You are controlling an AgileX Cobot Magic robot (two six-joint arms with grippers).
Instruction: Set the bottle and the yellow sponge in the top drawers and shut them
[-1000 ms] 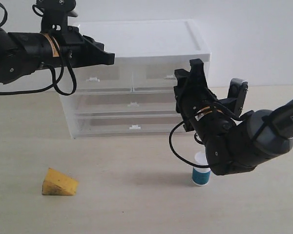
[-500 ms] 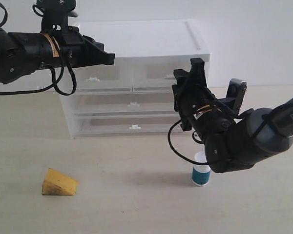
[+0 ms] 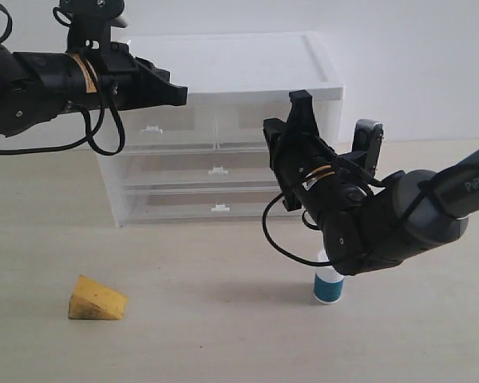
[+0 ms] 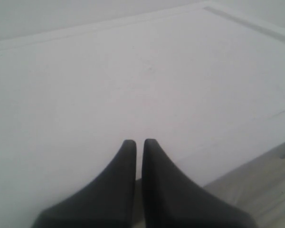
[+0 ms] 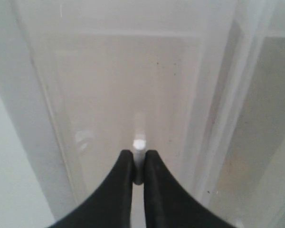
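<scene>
The white end of the drawer's tab handle sticks out past the right gripper's fingers, so the robot should open them and take the tab handle deeper (image 5: 139, 154) before pulling the drawer.
The teal bottle (image 3: 328, 284) with its white cap stands on the table, partly behind my right arm. A yellow sponge (image 3: 97, 299) wedge lies at the front left. Both top drawers sit flush in the cabinet (image 3: 231, 60): the left one (image 3: 172, 128) and the right one (image 3: 251, 120). My right gripper (image 3: 278, 134) is at the right drawer's front, and in the right wrist view the right gripper (image 5: 138, 154) is shut on that drawer's small white tab handle (image 5: 139, 144). My left gripper (image 3: 184, 94) hovers shut and empty over the white cabinet top (image 4: 133, 71).
Two full-width clear drawers (image 3: 215, 187) fill the cabinet below the top pair. The light wooden table (image 3: 223, 319) stretches between sponge and bottle. A pale wall stands behind the cabinet.
My right gripper has moved left and forward to the cabinet, reaching the top right drawer's handle. The left arm, sponge and bottle have stayed put.
</scene>
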